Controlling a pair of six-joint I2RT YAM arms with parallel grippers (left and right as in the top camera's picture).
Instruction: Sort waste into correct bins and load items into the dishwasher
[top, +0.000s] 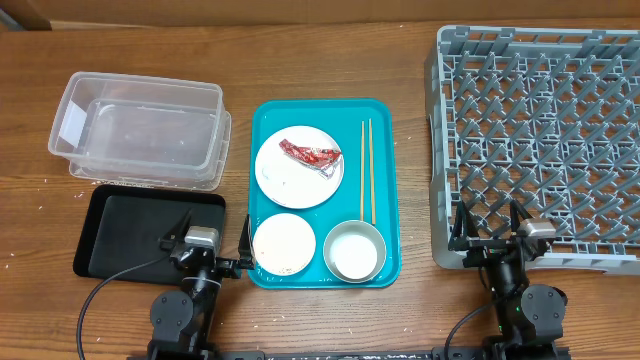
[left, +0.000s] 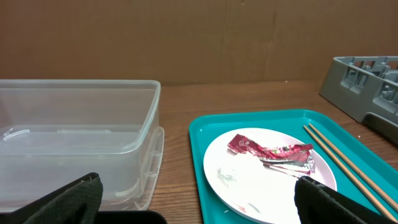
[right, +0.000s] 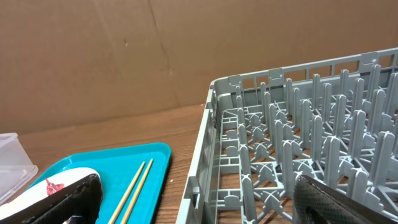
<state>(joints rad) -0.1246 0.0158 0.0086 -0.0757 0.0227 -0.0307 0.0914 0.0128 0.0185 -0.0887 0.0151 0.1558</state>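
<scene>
The robot's left gripper should next move to the rim of the cup (top: 341, 249) inside the white bowl, next to the pinkish bowl, and close there.
A red wrapper (top: 310, 153) lies on the white plate (top: 290, 175) on a teal tray (top: 388, 200), with chopsticks (top: 367, 170) to its right. A pinkish bowl (top: 283, 243) and a white bowl (top: 354, 250) sit at the tray's front. The clear tub (top: 140, 140) and black tray (top: 130, 235) are at the left, the grey rack (top: 540, 140) at the right. My left gripper (top: 208, 238) is open and empty over the black tray's right edge (left: 199, 208). My right gripper (top: 490, 228) is open and empty at the rack's front-left corner (right: 199, 205). Grains show in the pinkish bowl.
The left wrist view shows the wrapper (left: 273, 152) on the plate (left: 249, 183), with the tub (left: 74, 124) to the left. The right wrist view shows the rack's pegs (right: 298, 124) and the chopsticks (right: 134, 186). A cardboard wall stands behind the table.
</scene>
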